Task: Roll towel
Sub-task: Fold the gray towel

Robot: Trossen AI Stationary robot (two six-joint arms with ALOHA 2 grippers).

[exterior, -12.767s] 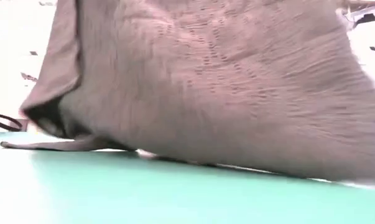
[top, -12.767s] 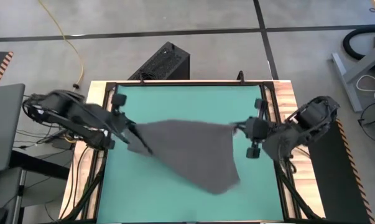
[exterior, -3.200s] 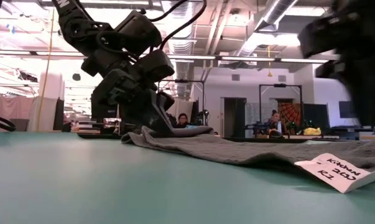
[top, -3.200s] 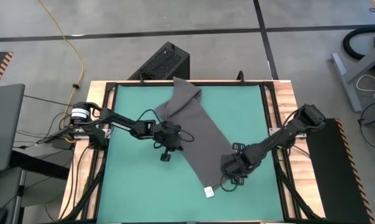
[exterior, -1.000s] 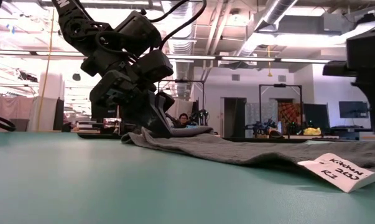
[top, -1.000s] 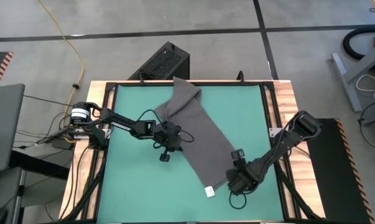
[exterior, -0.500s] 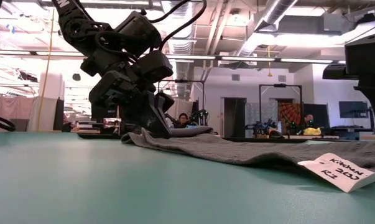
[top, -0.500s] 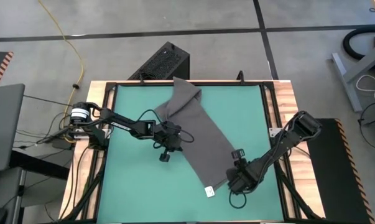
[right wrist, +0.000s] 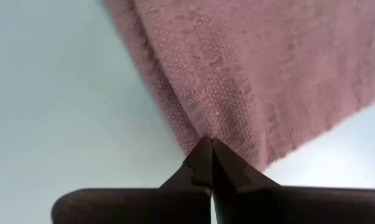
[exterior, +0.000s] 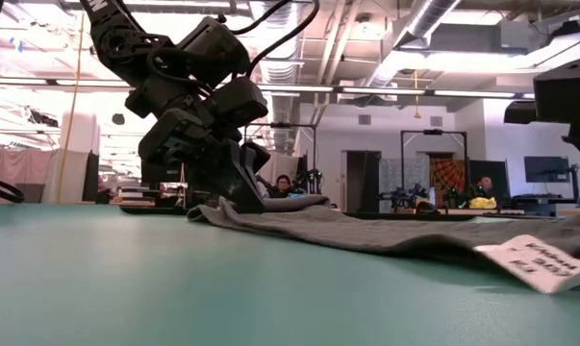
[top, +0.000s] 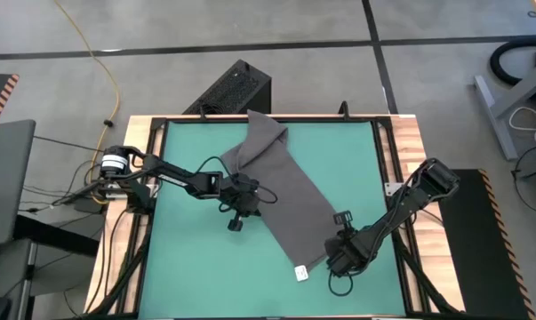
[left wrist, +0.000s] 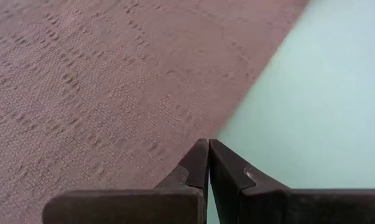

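Observation:
The towel's near corner reaches past the closed fingers of my right gripper, so next I open that gripper, pinch the corner's tip [right wrist: 263, 166] and pull it out before rolling.
The dark grey towel [top: 281, 187] lies folded into a long strip, slanting across the green table [top: 196, 258] from the far edge to the near right. Its white tag [top: 300, 274] sticks out at the near end and also shows in the low view [exterior: 540, 261]. My left gripper [top: 252, 191] is shut at the strip's left long edge, about midway along it. My right gripper [top: 328, 258] is shut at the near end's right corner. My left gripper presses its shut fingertips [left wrist: 208, 149] down on the towel's left long edge [left wrist: 193, 124], slanting down from the table's left side. The cloth there lies flat on the table. My right gripper is shut on the near end's corner [right wrist: 218, 127], where a folded edge [right wrist: 168, 118] runs to the fingertips. It comes slanting down from the table's right side. The fingertips hide how many layers it has. The rest of the towel lies on the table.
A black box [top: 232, 89] stands on the floor beyond the far edge. The table's dark frame and wooden rim [top: 401, 142] run along its sides. Bare green surface lies to the near left and far right of the towel.
My right gripper has come down, and the towel's near end still lies on the table. The white tag has moved and turned along with that end. The far part of the towel and my left gripper have stayed still.

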